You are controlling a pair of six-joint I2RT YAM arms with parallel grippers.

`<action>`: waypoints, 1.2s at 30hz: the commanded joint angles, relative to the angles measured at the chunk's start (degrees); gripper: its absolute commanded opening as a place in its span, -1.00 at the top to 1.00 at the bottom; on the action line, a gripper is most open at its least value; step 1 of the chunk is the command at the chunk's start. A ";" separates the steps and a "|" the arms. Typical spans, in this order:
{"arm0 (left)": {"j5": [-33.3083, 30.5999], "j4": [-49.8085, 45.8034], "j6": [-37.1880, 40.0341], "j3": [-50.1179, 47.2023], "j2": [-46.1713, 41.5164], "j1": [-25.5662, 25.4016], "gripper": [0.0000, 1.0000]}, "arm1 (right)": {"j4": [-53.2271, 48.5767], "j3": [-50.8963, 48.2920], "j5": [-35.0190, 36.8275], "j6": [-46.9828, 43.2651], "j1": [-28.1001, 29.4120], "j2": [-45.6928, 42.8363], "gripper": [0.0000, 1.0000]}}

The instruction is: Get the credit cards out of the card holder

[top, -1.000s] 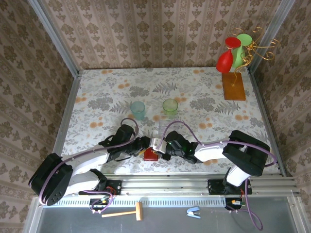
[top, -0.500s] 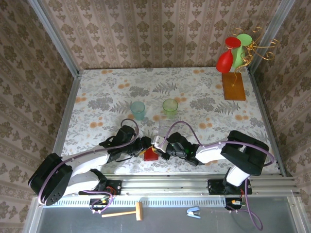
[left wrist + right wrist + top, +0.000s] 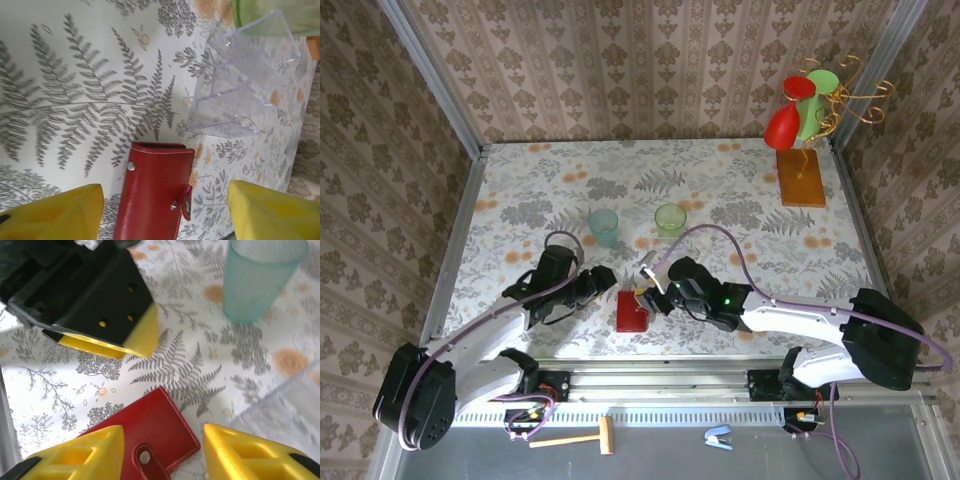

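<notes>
My right gripper needs to pinch that tab (image 3: 187, 203), which is unsnapped at the edge of the card holder lying folded shut, so that I can pull the card holder open.
The card holder (image 3: 632, 312) is a dark-red wallet lying flat and folded shut on the patterned table, its tab (image 3: 145, 460) and snap facing up. The credit cards are hidden inside it. My right gripper (image 3: 648, 296) hovers at the holder's far right corner; in the right wrist view its yellow fingers (image 3: 75, 455) stand apart over the holder (image 3: 150, 427) without pinching it. My left gripper (image 3: 602, 283) is open just left of the holder, with the holder (image 3: 155, 195) lying on the table clear of its spread fingertips (image 3: 50, 215).
A clear plastic box (image 3: 240, 90) stands just beyond the holder. A teal cup (image 3: 603, 226) and a green cup (image 3: 670, 218) sit mid-table. A wooden stand with red and green cups (image 3: 800, 150) is at the far right corner. The table's near edge is close behind the holder.
The holder was held tilted between both grippers; it now lies flat. The right gripper has opened and let it go. The left arm has drawn back to the left.
</notes>
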 commanded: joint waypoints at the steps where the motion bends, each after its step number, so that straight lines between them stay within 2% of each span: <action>1: 2.49 -4.02 5.94 2.66 0.90 2.13 -0.35 | -17.43 6.82 3.17 16.43 0.22 1.81 0.20; 8: 5.47 -4.25 10.94 3.84 3.34 7.13 -0.39 | -29.84 16.01 1.22 29.00 1.30 11.08 0.18; 15: 7.47 -5.32 15.02 5.07 4.68 10.07 -0.45 | -40.12 25.64 5.34 35.31 4.07 19.78 0.04; 26: 9.11 -1.60 13.95 2.08 4.37 10.57 -0.48 | -42.75 31.72 6.40 37.89 5.58 29.01 0.00; 30: 9.37 -1.20 13.83 1.63 4.38 10.57 -0.48 | -44.22 32.36 7.89 38.19 5.57 29.86 0.06; 36: 9.24 -0.78 13.57 1.80 4.88 10.57 -0.49 | -44.09 29.98 9.41 38.95 5.52 26.97 0.34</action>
